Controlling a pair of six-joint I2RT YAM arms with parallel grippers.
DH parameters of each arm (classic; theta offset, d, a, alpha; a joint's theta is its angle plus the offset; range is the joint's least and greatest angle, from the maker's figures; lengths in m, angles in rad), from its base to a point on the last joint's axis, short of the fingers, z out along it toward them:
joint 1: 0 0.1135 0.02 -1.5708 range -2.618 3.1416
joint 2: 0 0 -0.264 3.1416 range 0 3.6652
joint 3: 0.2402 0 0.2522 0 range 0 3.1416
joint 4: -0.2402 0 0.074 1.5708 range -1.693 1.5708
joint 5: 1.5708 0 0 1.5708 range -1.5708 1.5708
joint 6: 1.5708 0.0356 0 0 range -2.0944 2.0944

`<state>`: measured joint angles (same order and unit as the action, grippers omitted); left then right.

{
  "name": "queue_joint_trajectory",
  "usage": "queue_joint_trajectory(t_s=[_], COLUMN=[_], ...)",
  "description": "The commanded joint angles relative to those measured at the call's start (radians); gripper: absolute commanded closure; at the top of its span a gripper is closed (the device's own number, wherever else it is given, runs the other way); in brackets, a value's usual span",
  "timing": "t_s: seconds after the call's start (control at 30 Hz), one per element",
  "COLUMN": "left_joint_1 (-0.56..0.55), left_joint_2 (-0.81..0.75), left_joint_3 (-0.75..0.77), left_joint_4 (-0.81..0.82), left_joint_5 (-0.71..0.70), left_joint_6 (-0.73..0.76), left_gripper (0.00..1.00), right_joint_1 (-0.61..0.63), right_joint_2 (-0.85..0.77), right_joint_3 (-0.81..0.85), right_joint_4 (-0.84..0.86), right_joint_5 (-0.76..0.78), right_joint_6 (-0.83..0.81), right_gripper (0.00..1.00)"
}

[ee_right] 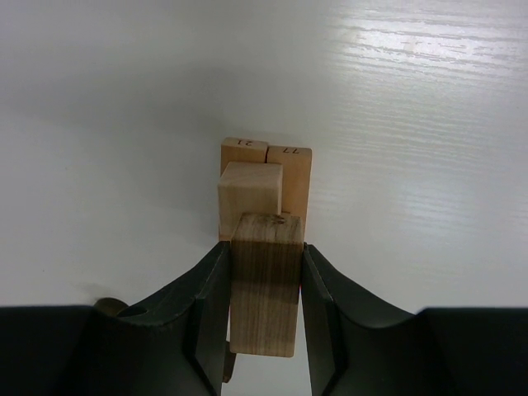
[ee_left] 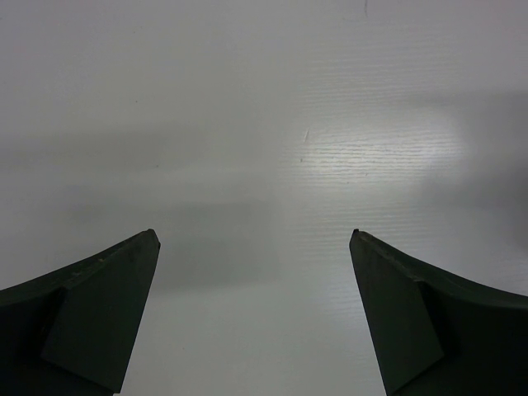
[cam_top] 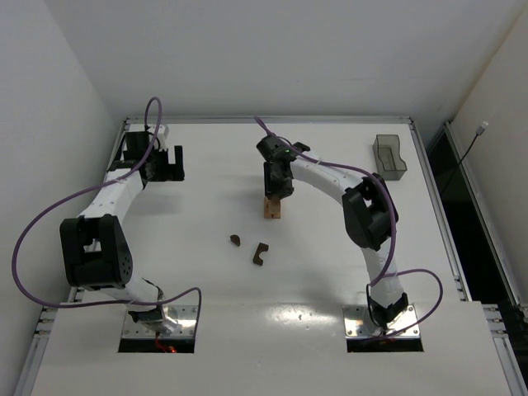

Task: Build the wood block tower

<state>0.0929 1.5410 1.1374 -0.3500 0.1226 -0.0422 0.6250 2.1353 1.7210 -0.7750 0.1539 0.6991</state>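
The robot's right gripper needs to release the brown wood block on top of the tower's lighter tan block (cam_top: 272,200) (ee_right: 250,246).
My right gripper (ee_right: 264,247) is shut on a brown wood block (ee_right: 266,289), held lengthwise between both fingers. Just beyond and below it stands the tower (ee_right: 262,186): two tan blocks side by side with a lighter tan block on top. From above, the tower (cam_top: 271,208) shows at mid-table, partly hidden under the right gripper (cam_top: 277,191). Two dark brown shaped wood blocks lie loose on the table, a small one (cam_top: 235,240) and a notched one (cam_top: 261,254). My left gripper (ee_left: 254,235) is open over bare table, at the far left (cam_top: 162,162).
A grey translucent plastic tray (cam_top: 389,157) stands at the back right near the table's edge. White walls border the table at the back and left. Purple cables loop off both arms.
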Motion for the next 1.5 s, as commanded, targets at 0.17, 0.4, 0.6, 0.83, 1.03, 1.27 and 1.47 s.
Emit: queue_joint_trajectory(t_s=[0.17,0.4,0.6,0.83,1.03,1.27,1.47], left_joint_1=[-0.009,-0.009,-0.009,-0.009,-0.009,-0.009,-0.009], left_joint_2=[0.007,0.007,0.007,0.007,0.016,0.016,0.016], left_joint_3=[0.015,0.015,0.015,0.015,0.015,0.015,0.015], left_joint_4=[0.02,0.02,0.02,0.02,0.02,0.02,0.02], left_joint_5=[0.003,0.003,0.003,0.003,0.003,0.003,0.003], left_joint_6=[-0.004,-0.004,-0.004,-0.004,-0.004,-0.004,-0.004], left_gripper=[0.0,0.0,0.0,0.0,0.0,0.0,0.0], right_joint_1=[-0.002,-0.002,-0.002,-0.002,0.007,0.007,0.007], right_joint_2=[-0.012,-0.025,-0.015,0.003,0.012,0.012,0.012], right_joint_3=[0.023,0.023,0.023,0.023,0.023,0.005,-0.005], right_joint_4=[0.078,0.1,0.109,0.109,0.1,0.1,0.109], right_joint_5=[0.044,0.053,0.043,0.021,-0.01,-0.039,-0.048], right_joint_6=[-0.033,-0.043,-0.043,-0.053,-0.053,-0.062,-0.072], right_gripper=[1.0,1.0,1.0,0.99,0.93,0.58,0.35])
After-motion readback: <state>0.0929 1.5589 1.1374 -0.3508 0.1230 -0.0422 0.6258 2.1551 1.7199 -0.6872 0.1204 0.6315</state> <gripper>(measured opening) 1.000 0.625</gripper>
